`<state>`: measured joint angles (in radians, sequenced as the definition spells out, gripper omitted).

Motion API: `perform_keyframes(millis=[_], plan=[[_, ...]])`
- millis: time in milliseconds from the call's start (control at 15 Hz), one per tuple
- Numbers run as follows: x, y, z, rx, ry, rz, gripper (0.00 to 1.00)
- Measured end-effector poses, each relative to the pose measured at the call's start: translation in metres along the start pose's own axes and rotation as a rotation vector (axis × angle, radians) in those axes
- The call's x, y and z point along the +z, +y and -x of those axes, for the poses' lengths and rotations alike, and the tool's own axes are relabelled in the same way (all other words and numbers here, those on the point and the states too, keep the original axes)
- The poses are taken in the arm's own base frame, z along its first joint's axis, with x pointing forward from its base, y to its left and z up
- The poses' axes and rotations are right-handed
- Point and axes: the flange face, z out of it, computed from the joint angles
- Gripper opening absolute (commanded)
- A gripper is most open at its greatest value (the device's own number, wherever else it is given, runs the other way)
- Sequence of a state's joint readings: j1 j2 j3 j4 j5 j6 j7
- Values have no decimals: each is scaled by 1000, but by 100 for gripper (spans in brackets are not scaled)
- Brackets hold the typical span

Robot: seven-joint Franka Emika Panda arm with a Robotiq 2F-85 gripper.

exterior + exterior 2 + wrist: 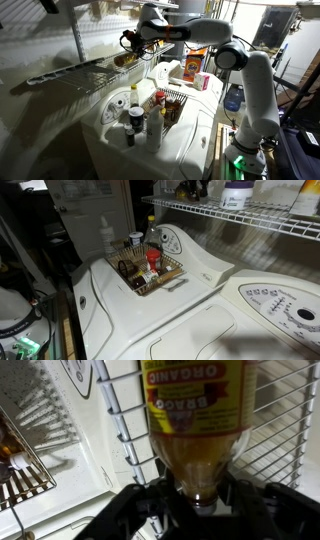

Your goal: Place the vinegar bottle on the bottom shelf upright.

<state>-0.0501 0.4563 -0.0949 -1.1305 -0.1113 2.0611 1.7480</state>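
Observation:
Next, I will leave the vinegar bottle, now tilted over the shelf wires, lying on its side on the wire shelf [121, 62] just below my gripper, above the white washer.
The vinegar bottle [195, 420], clear with amber liquid and a yellow-red "Bragg Organic" label, fills the wrist view. My gripper [198, 500] is shut on its neck, and the fingers hide the cap. In an exterior view the gripper [130, 42] holds the bottle [123, 60] toward the far end of the long wire shelf [75, 70]. The bottle lies tilted over the shelf wires [290, 430]; I cannot tell whether it touches them. The shelf also runs across the top of an exterior view [250, 218].
A wire basket [150, 275] of small bottles stands on the white washer top [200, 300] below the shelf, also seen in an exterior view [170, 108]. A clear bottle with yellow top [133, 96] and dark jars stand nearby. A purple-labelled tub [237, 194] sits on the shelf.

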Motion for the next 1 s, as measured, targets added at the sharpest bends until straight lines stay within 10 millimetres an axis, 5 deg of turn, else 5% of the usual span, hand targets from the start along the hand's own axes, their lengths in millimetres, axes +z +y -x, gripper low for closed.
perform_keyframes(millis=[1000], plan=[[-63,-17,68,-237,213,-273,16]])
